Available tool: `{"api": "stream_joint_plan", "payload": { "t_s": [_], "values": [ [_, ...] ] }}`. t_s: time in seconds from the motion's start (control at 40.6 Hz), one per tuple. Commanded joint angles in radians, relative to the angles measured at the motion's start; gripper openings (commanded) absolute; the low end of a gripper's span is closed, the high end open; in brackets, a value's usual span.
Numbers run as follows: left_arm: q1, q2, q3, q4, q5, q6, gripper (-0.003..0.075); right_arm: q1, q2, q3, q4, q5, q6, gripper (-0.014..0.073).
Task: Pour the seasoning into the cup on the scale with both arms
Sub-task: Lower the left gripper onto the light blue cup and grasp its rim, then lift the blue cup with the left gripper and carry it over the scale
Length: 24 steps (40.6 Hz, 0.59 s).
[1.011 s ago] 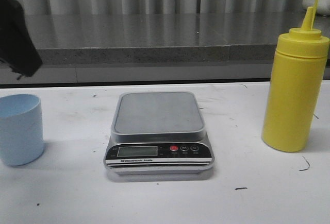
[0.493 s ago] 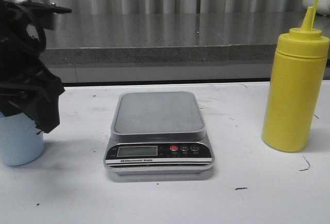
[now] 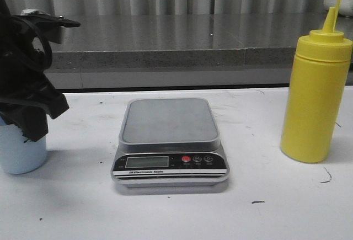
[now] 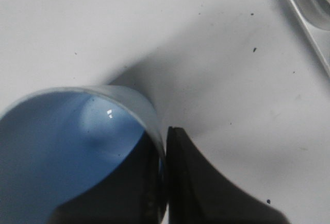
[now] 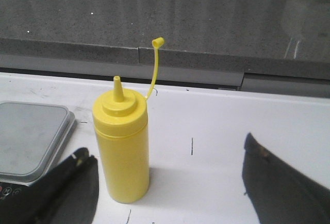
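Observation:
The pale blue cup will go down from my left gripper near the middle of the scale's bare grey platform [image 3: 161,118]. The cup now stands on the white table.
The pale blue cup [image 3: 22,154] stands on the white table at the far left, its upper part hidden behind my left gripper [image 3: 32,131]. In the left wrist view the left gripper [image 4: 164,154] is shut on the wall of the cup [image 4: 67,131], one finger inside and one outside. The scale [image 3: 168,121] sits in the middle with nothing on its platform. The yellow seasoning bottle [image 3: 314,102] stands upright at the right, its cap off on its tether. My right gripper [image 5: 166,149] is open, short of the bottle [image 5: 124,152], and does not show in the front view.
A grey stone ledge [image 3: 182,41] runs along the back of the table, with a curtain behind it. The scale's corner [image 5: 31,136] lies close beside the bottle in the right wrist view. Small dark marks dot the tabletop [image 3: 257,202].
My left gripper came down from the upper left onto the cup and closed on its wall. The scale and bottle have not moved.

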Motion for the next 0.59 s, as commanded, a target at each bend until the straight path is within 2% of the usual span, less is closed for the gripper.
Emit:
{"api": "stream_joint_plan", "payload": {
  "t_s": [0.0,0.197,0.567],
  "values": [
    [-0.006,-0.035,-0.045,0.011,-0.005,-0.009,-0.0020,-0.005,0.013,-0.036,0.003,-0.073,-0.008,0.0591],
    [-0.021,-0.035,-0.184,-0.001,0.141,-0.009,-0.0020,-0.005,0.013,-0.036,0.003,-0.073,-0.008,0.0591],
    [-0.160,0.133,-0.588,-0.064,0.345,-0.009,-0.0020,-0.005,0.013,-0.036,0.003,-0.073,-0.008,0.0591]
  ]
}}
